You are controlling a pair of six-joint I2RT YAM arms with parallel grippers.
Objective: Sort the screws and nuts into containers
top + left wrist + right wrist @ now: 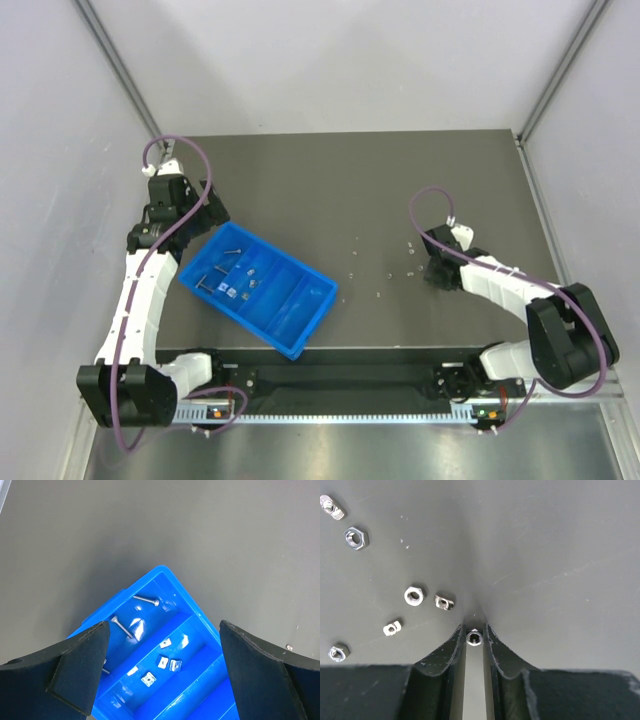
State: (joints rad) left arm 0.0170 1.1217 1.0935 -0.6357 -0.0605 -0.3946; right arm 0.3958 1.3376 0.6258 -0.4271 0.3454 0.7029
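The robot's right gripper will release the small silver nut in the empty tray section (288, 284) next to the nuts, close to the far side of the tray.
My right gripper (474, 631) is shut on a small round silver nut with a hole through it, standing on the dark table. Several loose nuts (414, 595) lie just left of its fingers. In the top view the right gripper (432, 272) sits low at the table's right, with tiny specks (388, 270) to its left. The blue tray (318, 283) lies left of centre. My left gripper (162, 630) hangs wide open above the tray's far corner (162, 570). One compartment holds screws (146, 600) and the one beside it holds nuts (162, 661).
The table is ringed by pale walls with metal posts at the back corners. The tray's two nearer compartments (295, 305) show nothing in them. Several specks lie on the table right of the tray. Both arm bases stand at the near edge.
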